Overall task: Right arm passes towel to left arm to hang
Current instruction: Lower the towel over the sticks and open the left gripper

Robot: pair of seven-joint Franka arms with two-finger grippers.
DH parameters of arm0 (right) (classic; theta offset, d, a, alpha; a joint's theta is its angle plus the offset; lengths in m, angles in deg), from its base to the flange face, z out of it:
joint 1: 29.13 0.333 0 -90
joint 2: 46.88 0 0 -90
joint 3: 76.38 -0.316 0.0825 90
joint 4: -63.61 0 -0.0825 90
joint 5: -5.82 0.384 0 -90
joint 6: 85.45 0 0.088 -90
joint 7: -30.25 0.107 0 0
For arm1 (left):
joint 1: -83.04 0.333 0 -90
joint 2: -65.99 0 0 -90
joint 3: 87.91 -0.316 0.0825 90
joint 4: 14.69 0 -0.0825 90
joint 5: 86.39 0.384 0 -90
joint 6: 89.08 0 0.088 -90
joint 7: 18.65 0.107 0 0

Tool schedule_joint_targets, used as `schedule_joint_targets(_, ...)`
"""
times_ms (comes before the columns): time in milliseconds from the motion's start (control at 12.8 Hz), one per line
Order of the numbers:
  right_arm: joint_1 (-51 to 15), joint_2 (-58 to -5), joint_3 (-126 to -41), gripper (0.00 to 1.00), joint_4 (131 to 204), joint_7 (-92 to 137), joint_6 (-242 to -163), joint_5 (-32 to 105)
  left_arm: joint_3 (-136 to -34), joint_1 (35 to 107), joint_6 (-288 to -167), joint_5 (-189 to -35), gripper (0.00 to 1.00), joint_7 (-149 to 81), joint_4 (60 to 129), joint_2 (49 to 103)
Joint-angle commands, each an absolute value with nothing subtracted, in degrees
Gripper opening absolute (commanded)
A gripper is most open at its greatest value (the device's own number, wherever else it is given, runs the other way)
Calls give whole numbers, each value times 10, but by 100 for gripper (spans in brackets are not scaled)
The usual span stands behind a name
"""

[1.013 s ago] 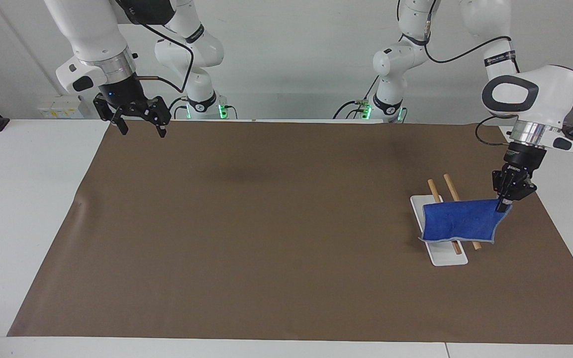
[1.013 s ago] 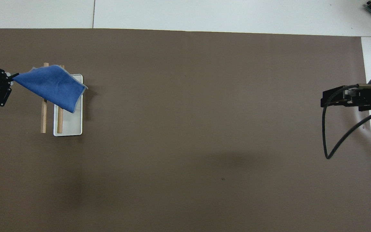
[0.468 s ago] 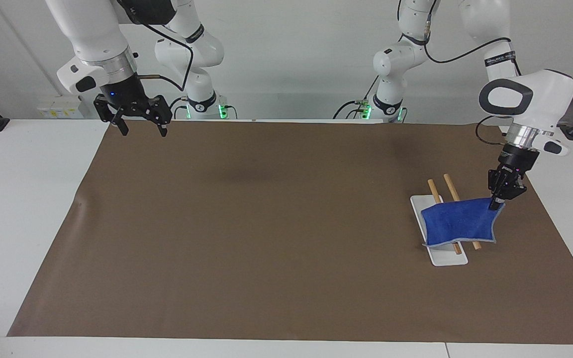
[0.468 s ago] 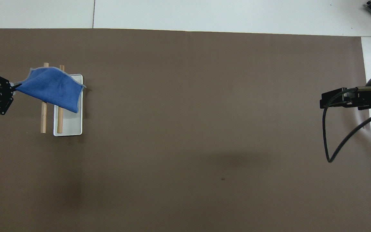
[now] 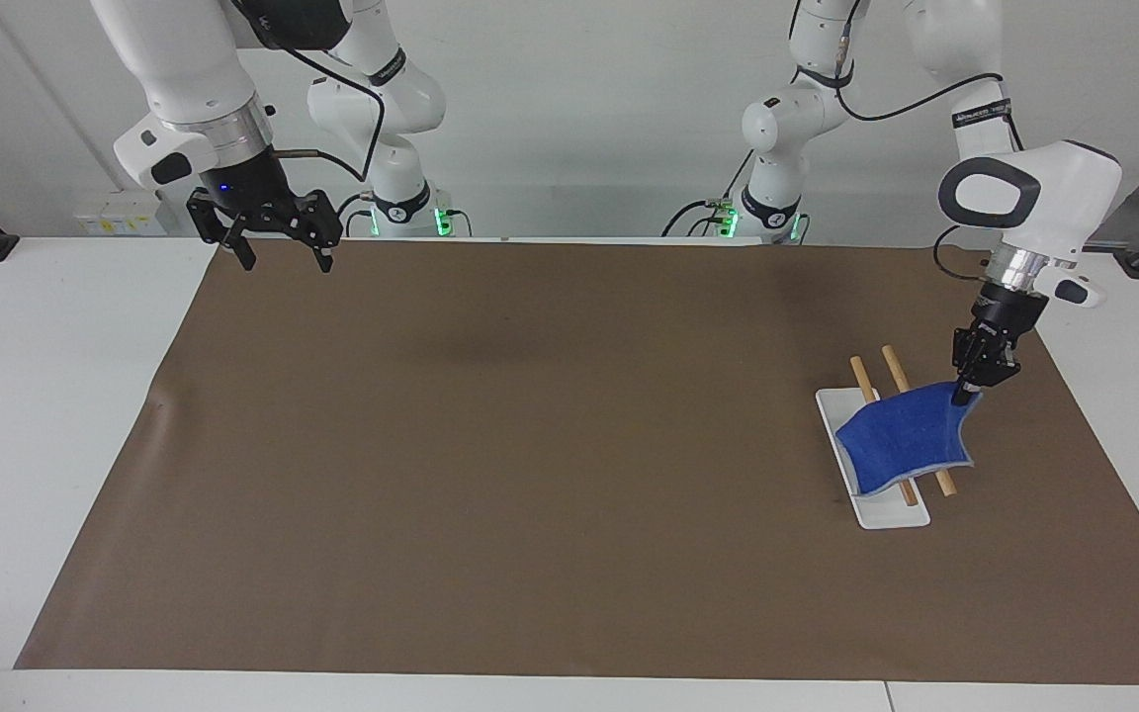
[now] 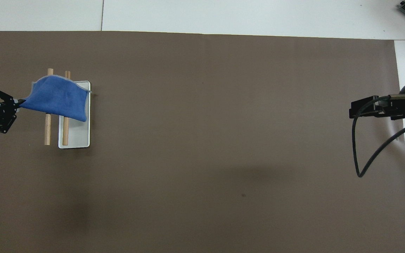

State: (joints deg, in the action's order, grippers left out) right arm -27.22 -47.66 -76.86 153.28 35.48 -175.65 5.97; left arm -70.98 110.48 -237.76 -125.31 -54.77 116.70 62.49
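Next, I let go of the blue towel with my left gripper across the middle of both wooden rods (image 6: 65,104), above the white base of the rack.
The blue towel (image 5: 901,440) lies draped over the two wooden rods (image 5: 891,366) of a small rack with a white base (image 5: 891,514), toward the left arm's end of the table. My left gripper (image 5: 965,394) is shut on one corner of the towel and holds that corner out beside the rods. In the overhead view the towel (image 6: 58,102) covers the farther part of the rods, with the left gripper (image 6: 18,102) at its corner. My right gripper (image 5: 286,263) is open and empty, and waits over the mat's edge at the right arm's end (image 6: 355,109).
A brown mat (image 5: 530,445) covers most of the white table. The rack's white base (image 6: 77,138) and the rods' nearer ends (image 6: 47,135) show bare beside the towel. A black cable (image 6: 364,158) hangs from the right arm.
My left gripper has moved inward toward the rack with the towel's corner, and the towel has sunk lower onto the rods. The right arm has hardly moved.
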Motion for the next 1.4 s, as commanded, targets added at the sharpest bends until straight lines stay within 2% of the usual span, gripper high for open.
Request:
schedule_joint_targets(0,-275,-491,-773,100,1550,346,-1762,57,-707,1113,-2373,-1243,0,-526,1194,602)
schedule_joint_targets(545,-275,-491,-773,100,1550,348,-1762,57,-704,1077,-2441,-1243,0,-521,1212,625)
schedule_joint_targets(1325,-275,-491,-773,100,1550,348,-1762,57,-704,1077,-2470,-1243,0,-497,1235,631)
